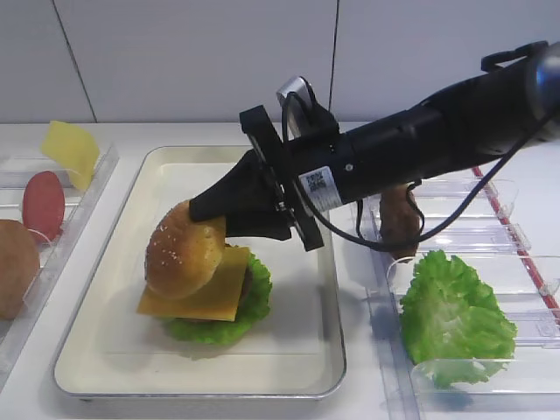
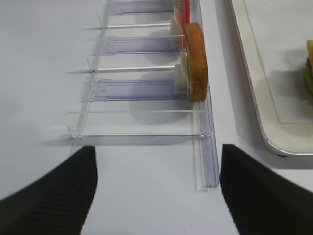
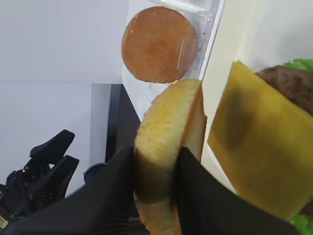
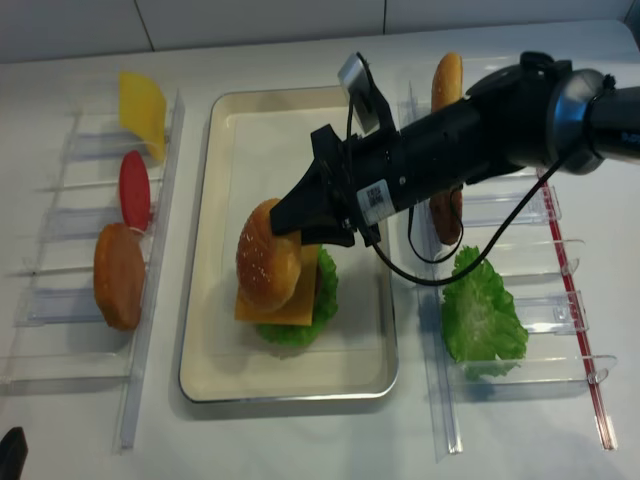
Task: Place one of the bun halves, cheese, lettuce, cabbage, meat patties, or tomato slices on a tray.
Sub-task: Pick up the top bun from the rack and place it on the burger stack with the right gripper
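Note:
Next, I let go of the sesame bun half with my right gripper on the yellow cheese point(image 4: 289, 269) point(image 3: 269, 139) that tops the burger stack.
A domed sesame bun half point(image 1: 184, 249) hangs tilted over the burger stack on the silvery tray point(image 1: 105, 262). My right gripper point(image 1: 212, 220) is shut on the bun's edge. The wrist view shows the bun point(image 3: 166, 122) pinched between both black fingers point(image 3: 112, 191). Its lower edge is close over the yellow cheese point(image 1: 210, 296), which lies on a dark meat patty point(image 3: 288, 85) and green lettuce point(image 1: 254, 308). My left gripper point(image 2: 156, 191) is open above bare white table, with nothing between its fingers.
The clear rack on the left holds a cheese slice point(image 1: 70, 149), a tomato slice point(image 1: 42, 203) and a bun half point(image 1: 16, 267). The rack on the right holds a lettuce leaf point(image 1: 451, 315), a patty point(image 1: 401, 219) and another bun half point(image 4: 446, 80).

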Robot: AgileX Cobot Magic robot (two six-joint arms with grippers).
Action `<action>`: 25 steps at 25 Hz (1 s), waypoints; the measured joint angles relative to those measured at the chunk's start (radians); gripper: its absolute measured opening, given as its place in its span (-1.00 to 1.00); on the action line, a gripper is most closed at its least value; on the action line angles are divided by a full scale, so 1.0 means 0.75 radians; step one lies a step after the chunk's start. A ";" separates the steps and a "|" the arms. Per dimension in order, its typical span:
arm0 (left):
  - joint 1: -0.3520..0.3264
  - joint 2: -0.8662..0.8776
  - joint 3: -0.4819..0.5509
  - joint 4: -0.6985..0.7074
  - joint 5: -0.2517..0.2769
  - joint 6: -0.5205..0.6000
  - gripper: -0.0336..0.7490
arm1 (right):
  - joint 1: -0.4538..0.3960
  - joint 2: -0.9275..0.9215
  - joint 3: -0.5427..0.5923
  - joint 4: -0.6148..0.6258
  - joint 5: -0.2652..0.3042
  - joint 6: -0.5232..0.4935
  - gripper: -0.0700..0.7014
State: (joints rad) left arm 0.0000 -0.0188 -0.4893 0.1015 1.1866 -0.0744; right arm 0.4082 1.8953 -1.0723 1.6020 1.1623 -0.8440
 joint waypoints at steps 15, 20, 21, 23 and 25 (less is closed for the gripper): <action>0.000 0.000 0.000 0.000 0.000 0.000 0.39 | 0.000 0.005 0.000 -0.010 -0.003 -0.047 -0.23; 0.000 0.000 0.000 0.000 0.000 0.000 0.39 | 0.000 0.005 0.000 -0.039 -0.003 -0.047 -0.23; 0.000 0.000 0.000 0.000 0.000 0.000 0.39 | 0.000 0.005 0.000 -0.039 -0.003 -0.047 -0.23; 0.000 0.000 0.000 0.000 0.000 0.000 0.39 | 0.000 0.005 0.000 -0.039 -0.003 -0.047 -0.23; 0.000 0.000 0.000 0.000 0.000 0.000 0.39 | 0.000 0.005 0.000 -0.040 -0.003 -0.047 -0.23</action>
State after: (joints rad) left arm 0.0000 -0.0188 -0.4893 0.1015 1.1866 -0.0744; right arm 0.4082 1.8987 -1.0723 1.5723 1.1599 -0.8791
